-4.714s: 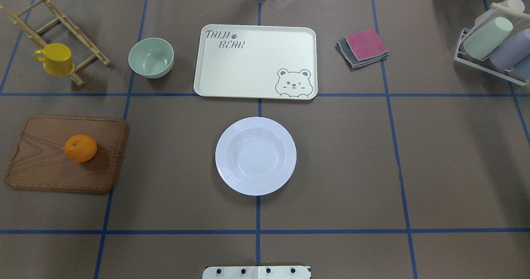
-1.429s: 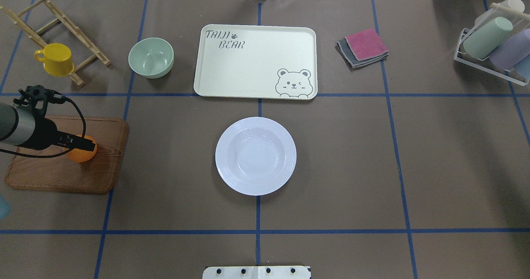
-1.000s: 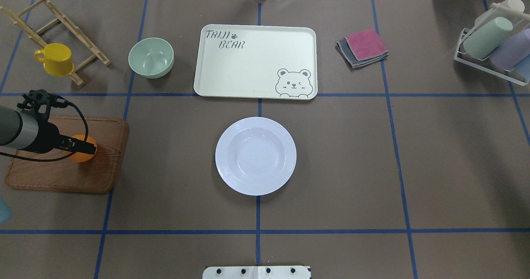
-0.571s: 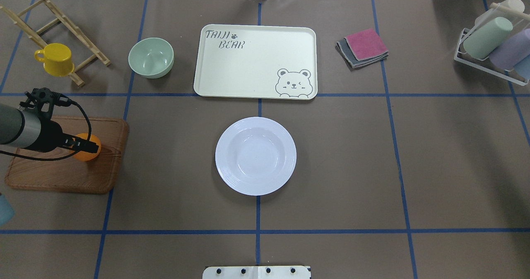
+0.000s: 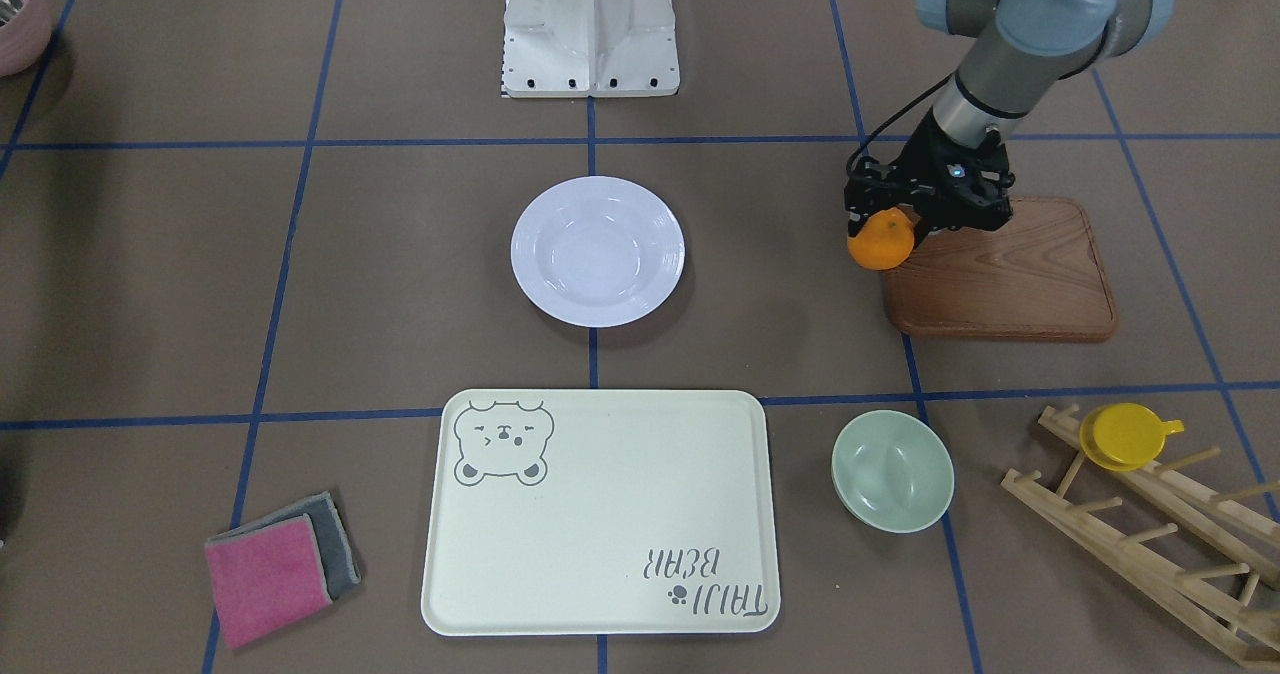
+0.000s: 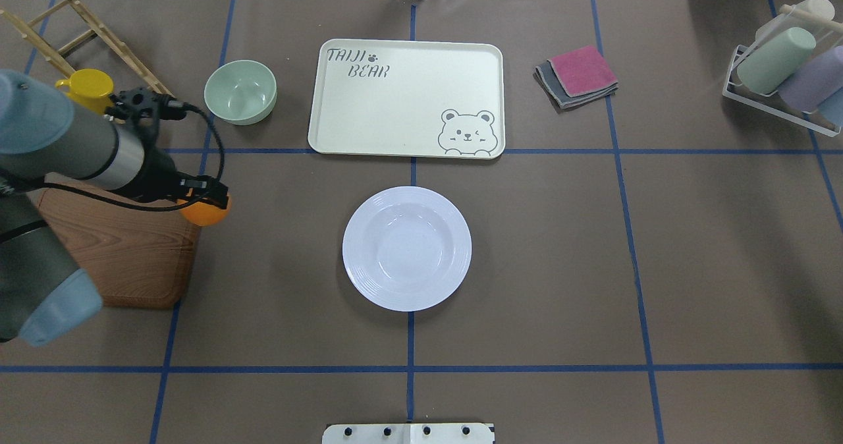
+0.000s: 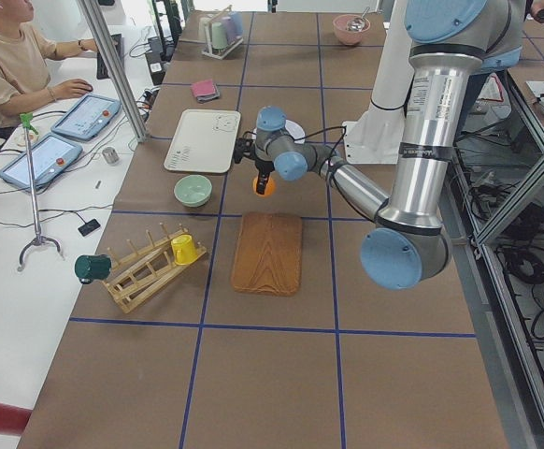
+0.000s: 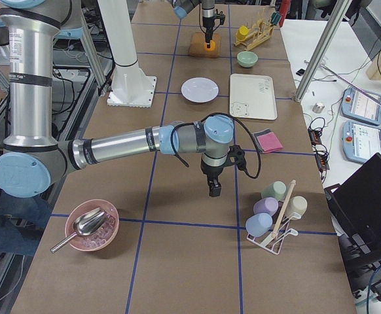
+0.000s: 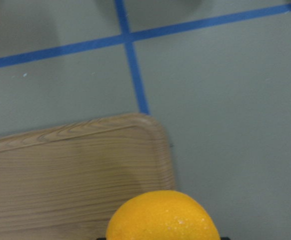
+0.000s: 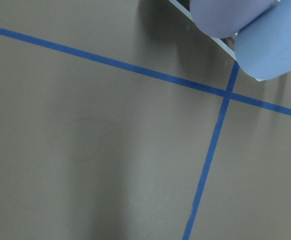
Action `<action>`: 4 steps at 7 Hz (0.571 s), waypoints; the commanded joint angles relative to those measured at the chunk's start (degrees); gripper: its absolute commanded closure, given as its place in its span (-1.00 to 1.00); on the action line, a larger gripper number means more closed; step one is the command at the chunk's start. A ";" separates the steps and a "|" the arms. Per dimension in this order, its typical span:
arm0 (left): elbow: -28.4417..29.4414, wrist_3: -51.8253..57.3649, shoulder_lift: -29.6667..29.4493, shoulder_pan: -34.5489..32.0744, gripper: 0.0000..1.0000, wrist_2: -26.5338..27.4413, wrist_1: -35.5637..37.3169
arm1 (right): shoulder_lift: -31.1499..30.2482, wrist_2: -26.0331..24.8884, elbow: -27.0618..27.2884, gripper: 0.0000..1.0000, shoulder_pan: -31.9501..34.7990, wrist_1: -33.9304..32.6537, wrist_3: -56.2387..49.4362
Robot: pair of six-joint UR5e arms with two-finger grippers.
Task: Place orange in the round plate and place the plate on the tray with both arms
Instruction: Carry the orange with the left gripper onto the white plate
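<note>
The robot's left gripper will release the orange in the middle of the empty white round plate (image 5: 590,254).
The orange (image 6: 203,215) hangs in the air over the right edge of the wooden board (image 6: 125,259), with my left gripper (image 6: 209,201) shut on it from above. From across the table the orange (image 5: 881,241) shows under the black fingers of the left gripper (image 5: 886,222). It also fills the bottom of the left wrist view, orange (image 9: 163,217). The white round plate (image 6: 355,246) lies empty at the table's middle, to the right of the orange. Behind it sits the cream bear tray (image 6: 395,101). My right gripper (image 8: 215,187) hovers high above the table near the cup rack; I cannot tell its state.
A pale green bowl (image 6: 240,91) stands left of the tray. A yellow mug (image 6: 92,83) hangs on a wooden rack (image 6: 99,29) at the far left. Folded pink and grey cloths (image 6: 578,75) lie right of the tray. A cup rack (image 6: 790,68) stands far right.
My left gripper has lifted the orange off the wooden board and carried it right and away, past the board's edge toward the plate. More of the left arm has come into view.
</note>
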 commanded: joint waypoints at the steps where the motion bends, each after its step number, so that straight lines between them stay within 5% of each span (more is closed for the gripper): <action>1: 3.78 -10.00 -14.40 7.03 1.00 6.02 9.02 | 0.25 0.03 0.01 -1.00 0.00 0.00 0.02; 4: 21.08 -17.52 -31.04 13.56 1.00 12.30 8.78 | 0.60 0.12 -0.25 -1.00 -0.35 0.00 0.20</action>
